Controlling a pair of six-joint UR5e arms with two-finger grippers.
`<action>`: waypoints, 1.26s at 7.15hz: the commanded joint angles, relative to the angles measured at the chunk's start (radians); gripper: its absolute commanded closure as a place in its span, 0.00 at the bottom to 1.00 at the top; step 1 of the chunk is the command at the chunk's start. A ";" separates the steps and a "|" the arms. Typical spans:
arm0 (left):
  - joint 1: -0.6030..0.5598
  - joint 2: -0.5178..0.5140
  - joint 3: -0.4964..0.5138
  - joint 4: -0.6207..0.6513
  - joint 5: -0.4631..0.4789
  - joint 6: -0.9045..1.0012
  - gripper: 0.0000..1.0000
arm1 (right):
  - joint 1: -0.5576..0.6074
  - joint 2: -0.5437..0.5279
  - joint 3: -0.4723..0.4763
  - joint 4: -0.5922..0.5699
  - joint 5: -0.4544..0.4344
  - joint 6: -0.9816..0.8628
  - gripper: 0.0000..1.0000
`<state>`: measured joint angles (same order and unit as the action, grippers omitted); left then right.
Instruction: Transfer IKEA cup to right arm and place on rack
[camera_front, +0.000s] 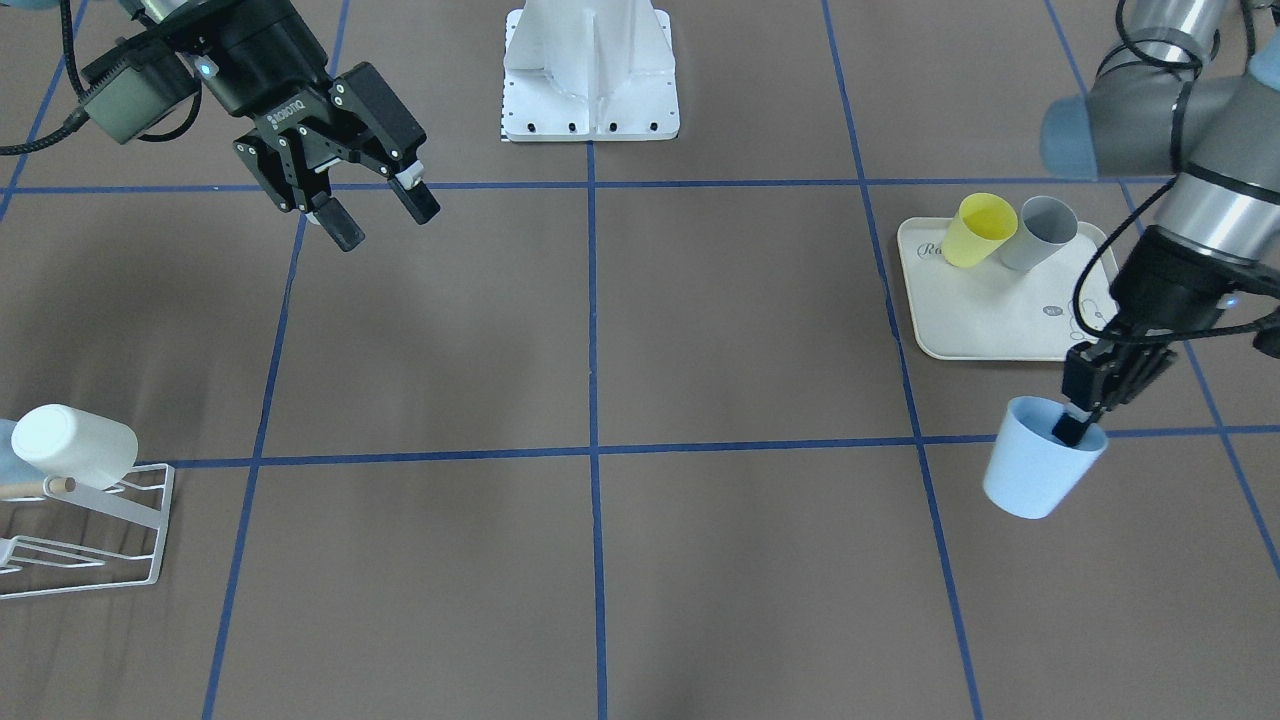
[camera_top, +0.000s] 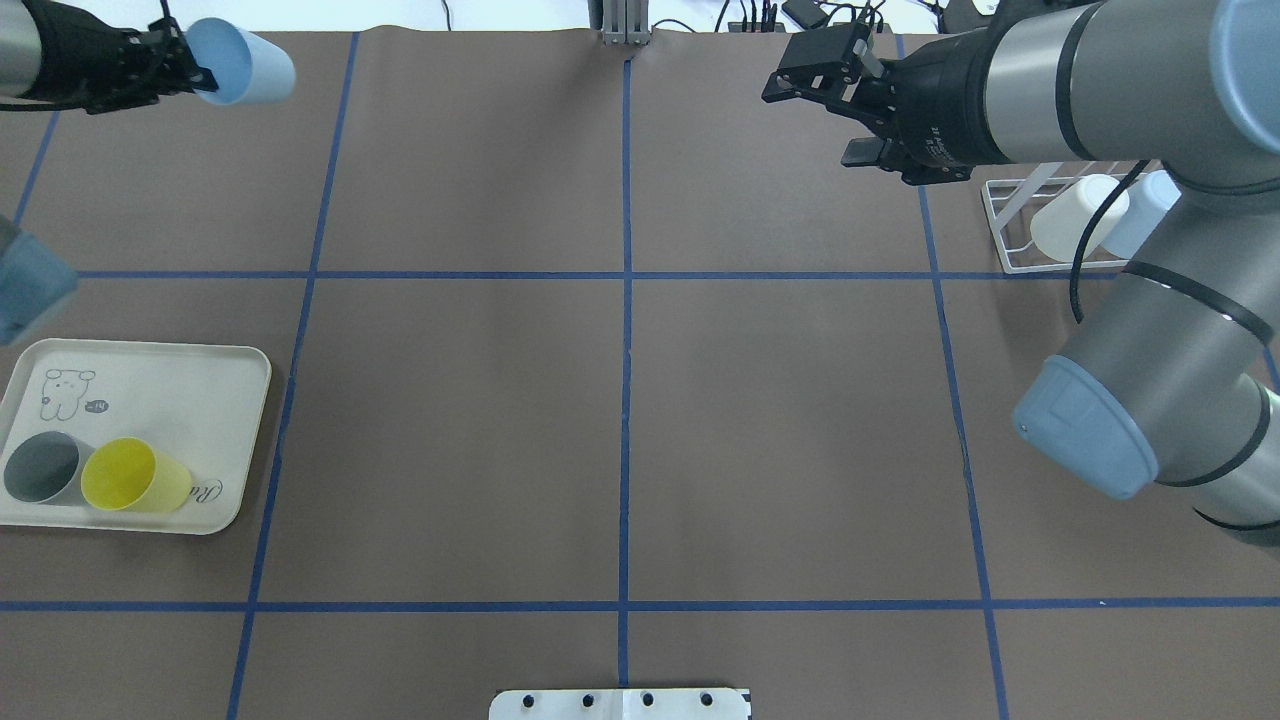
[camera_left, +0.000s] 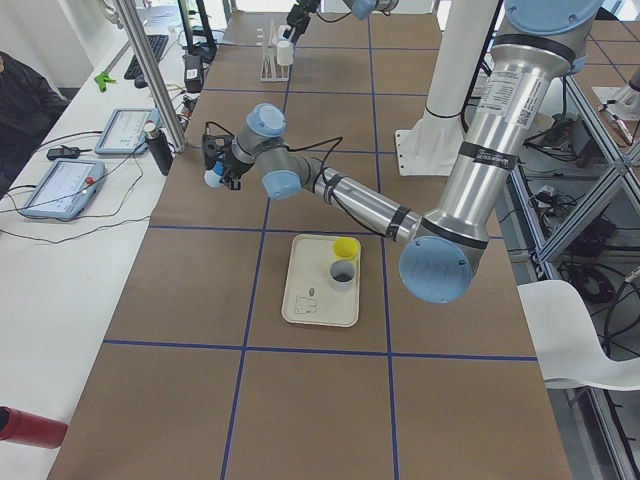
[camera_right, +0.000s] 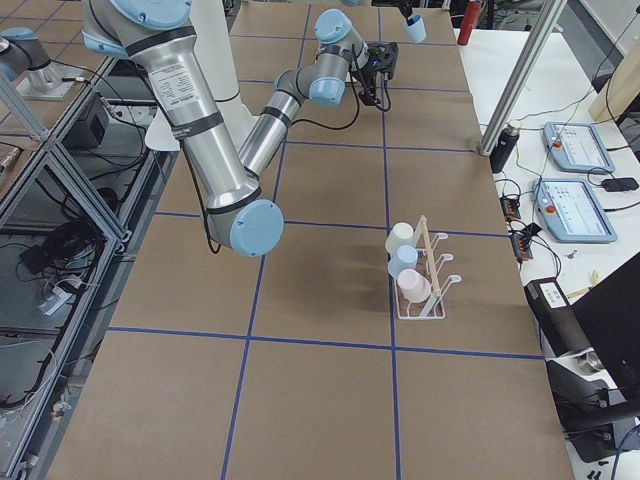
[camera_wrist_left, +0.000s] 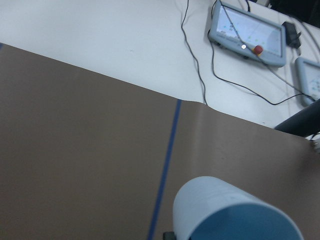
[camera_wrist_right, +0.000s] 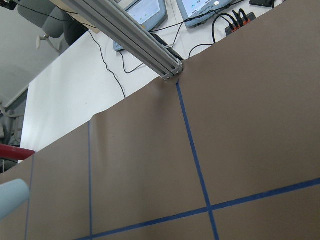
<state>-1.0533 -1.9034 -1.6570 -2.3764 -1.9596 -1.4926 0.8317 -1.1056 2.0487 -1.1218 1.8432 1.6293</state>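
Observation:
The robot's right gripper needs to close around the bottom end (camera_front: 1018, 493) (camera_wrist_right: 15, 195) of the pale blue IKEA cup, because the left gripper holds that cup's rim.
The IKEA cup (camera_front: 1040, 465) is pale blue and hangs above the table, with my left gripper (camera_front: 1082, 420) shut on its rim, one finger inside the mouth. From overhead the cup (camera_top: 245, 62) lies on its side at the far left edge, base toward the middle. It fills the bottom of the left wrist view (camera_wrist_left: 230, 215) and shows as a pale corner in the right wrist view (camera_wrist_right: 12, 197). My right arm's gripper (camera_front: 385, 220) hangs open and empty above the table. The white wire rack (camera_front: 95, 535) stands at the table's right end.
A white cup (camera_front: 75, 445) sits on the rack, with a pale blue one (camera_top: 1140, 200) and a pink one (camera_right: 413, 285) beside it. The cream tray (camera_front: 1000, 320) holds a yellow cup (camera_front: 980, 230) and a grey cup (camera_front: 1040, 232). The white base plate (camera_front: 590, 110) is at the robot's side.

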 joint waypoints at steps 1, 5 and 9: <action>0.119 -0.072 0.049 -0.270 0.042 -0.437 1.00 | -0.003 0.015 -0.135 0.277 -0.044 0.125 0.00; 0.285 -0.157 0.121 -0.653 0.299 -0.823 1.00 | -0.075 0.131 -0.401 0.705 -0.226 0.331 0.00; 0.357 -0.241 0.318 -1.066 0.456 -1.086 1.00 | -0.132 0.139 -0.456 0.850 -0.337 0.402 0.00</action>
<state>-0.7326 -2.0964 -1.3716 -3.3906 -1.5415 -2.5501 0.7099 -0.9683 1.5985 -0.2873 1.5267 2.0237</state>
